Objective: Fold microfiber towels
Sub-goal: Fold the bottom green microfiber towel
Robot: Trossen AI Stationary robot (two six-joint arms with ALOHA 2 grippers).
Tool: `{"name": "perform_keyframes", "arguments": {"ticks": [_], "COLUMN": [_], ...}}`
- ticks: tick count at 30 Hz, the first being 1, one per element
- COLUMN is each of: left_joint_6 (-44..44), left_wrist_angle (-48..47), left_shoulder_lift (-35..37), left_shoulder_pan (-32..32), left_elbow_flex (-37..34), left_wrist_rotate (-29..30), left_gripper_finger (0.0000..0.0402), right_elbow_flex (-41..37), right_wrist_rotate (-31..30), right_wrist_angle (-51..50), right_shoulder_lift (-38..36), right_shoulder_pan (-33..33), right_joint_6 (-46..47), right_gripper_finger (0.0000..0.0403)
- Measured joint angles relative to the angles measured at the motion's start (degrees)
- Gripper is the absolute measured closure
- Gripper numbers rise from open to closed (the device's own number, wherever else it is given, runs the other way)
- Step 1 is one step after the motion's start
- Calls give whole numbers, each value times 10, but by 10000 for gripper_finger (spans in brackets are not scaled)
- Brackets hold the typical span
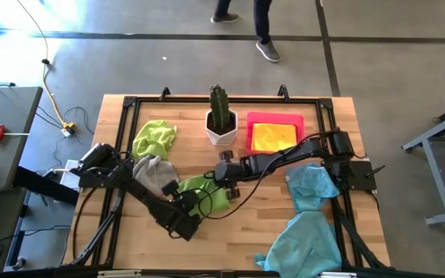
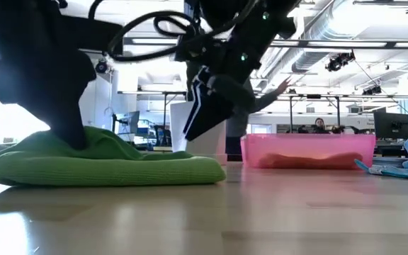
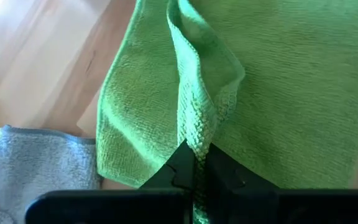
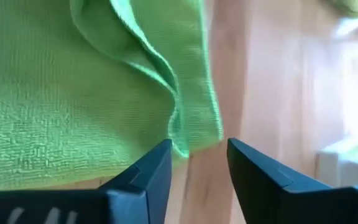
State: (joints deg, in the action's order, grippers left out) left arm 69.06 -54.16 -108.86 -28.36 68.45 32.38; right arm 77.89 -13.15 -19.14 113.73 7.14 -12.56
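Next, my left gripper lets go of the green towel's hemmed edge on the wooden table (image 1: 181, 182) (image 3: 132, 148), close beside the grey towel. The green towel now lies doubled over on the table.
A lime green microfiber towel (image 1: 207, 193) lies doubled over on the wooden table, left of centre. My left gripper (image 3: 197, 155) comes at its near left side, shut on a raised ridge of the cloth. My right gripper (image 4: 197, 146) hangs open just above the towel's far right corner (image 4: 194, 130), touching nothing. In the low view this towel (image 2: 105, 166) forms a low mound, with my right gripper (image 2: 204, 106) above the table beside it. My left gripper pinches a raised ridge of the green towel by its hemmed edge (image 3: 197, 134) between its two fingers. It comes slanting down from the table's near left. The cloth rises to the fingers in a narrow fold; the rest of the towel lies flat on the table.
A grey towel (image 1: 154, 174) and a second lime green one (image 1: 154, 137) lie crumpled at the left. A cactus in a white pot (image 1: 222, 123) stands at the far middle, beside a pink tray (image 1: 300, 120) holding a yellow towel (image 1: 273, 137). Light blue towels (image 1: 307, 224) lie at the right.
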Motion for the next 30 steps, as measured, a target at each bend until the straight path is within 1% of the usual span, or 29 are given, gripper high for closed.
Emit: {"name": "perform_keyframes", "arguments": {"ticks": [2, 5, 6, 11, 16, 24, 30], "left_joint_6": [5, 9, 9, 26, 32, 99, 152], "left_wrist_angle": [-2, -3, -3, -3, -9, -72, -121], "left_shoulder_lift": [0, 0, 0, 0, 0, 0, 0], "left_shoulder_pan": [4, 10, 11, 13, 9, 9, 11], "left_elbow_flex": [-3, -3, -3, -3, -3, -3, -3], "left_wrist_rotate": [0, 2, 3, 10, 21, 73, 79], "left_gripper_finger": [396, 396, 396, 396, 396, 396, 396], "right_elbow_flex": [0, 0, 0, 0, 0, 0, 0], "right_wrist_rotate": [33, 122, 136, 128, 120, 118, 118], "right_wrist_angle": [-7, -1, 6, 24, 27, 19, 33], "right_shoulder_lift": [-5, -5, -3, 17, 18, 14, 14], "right_shoulder_pan": [0, 4, 8, 26, 34, 34, 34], "right_joint_6": [26, 53, 58, 54, 52, 51, 51], "right_gripper_finger": [250, 253, 256, 268, 269, 270, 270]}}
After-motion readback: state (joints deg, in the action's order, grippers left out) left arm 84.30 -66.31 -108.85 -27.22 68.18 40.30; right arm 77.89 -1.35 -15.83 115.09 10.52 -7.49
